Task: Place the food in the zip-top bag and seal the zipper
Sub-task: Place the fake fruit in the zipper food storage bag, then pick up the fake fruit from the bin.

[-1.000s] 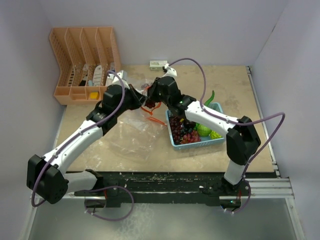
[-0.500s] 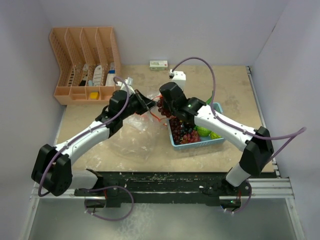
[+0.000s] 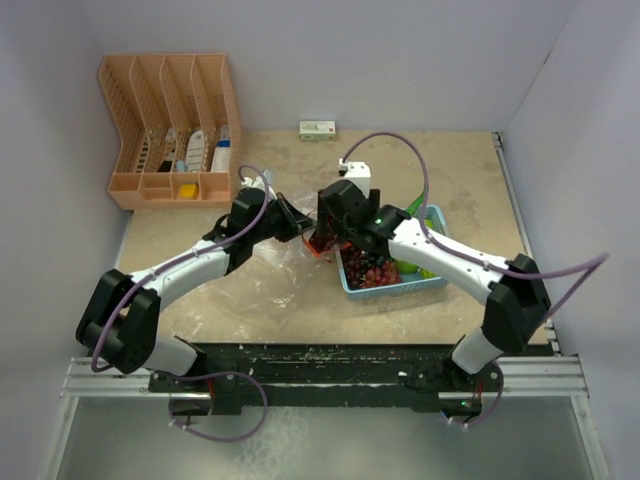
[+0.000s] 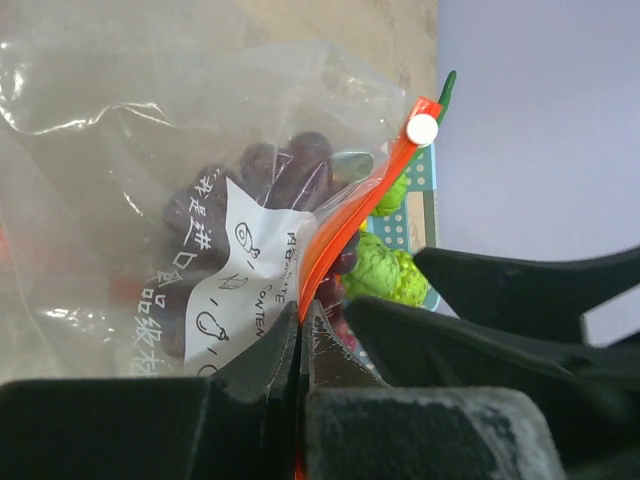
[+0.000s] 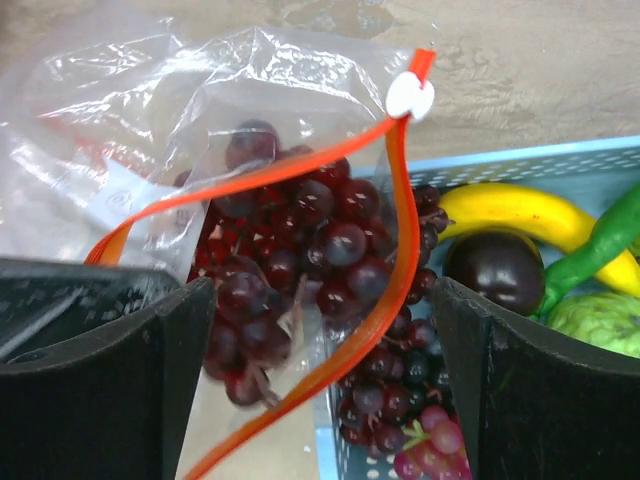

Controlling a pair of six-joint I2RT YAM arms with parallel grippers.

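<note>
The middle of the dark red grape bunch (image 3: 351,258) (image 5: 405,322) inside the light-blue basket, along the basket's side touching the bag, will be gripped next by my right gripper.
My left gripper (image 4: 302,325) is shut on the orange-red zipper (image 4: 335,235) and holds one lip of the clear zip-top bag (image 4: 110,150) up. My right gripper (image 5: 320,330) hangs open over the bag's mouth. A dark red grape bunch (image 5: 290,255) lies in that mouth between its spread fingers, held by neither. The white slider (image 5: 408,97) sits at the zipper's far end. More food lies in the light-blue basket (image 5: 520,160): a banana (image 5: 520,215), a dark round fruit (image 5: 497,268), a green pepper (image 5: 600,245), a green fruit (image 5: 605,320) and more grapes (image 5: 420,400). From above, both grippers meet at the bag (image 3: 265,275).
A peach slotted organiser (image 3: 170,120) stands at the back left with small items in it. A small white box (image 3: 318,128) lies by the back wall. The basket (image 3: 437,282) sits right of the bag, touching its mouth. Walls close in on three sides.
My right gripper came down toward the bag's mouth and opened, letting go of the grape bunch. My left gripper shifted nearer and rightward, still pinching the zipper.
</note>
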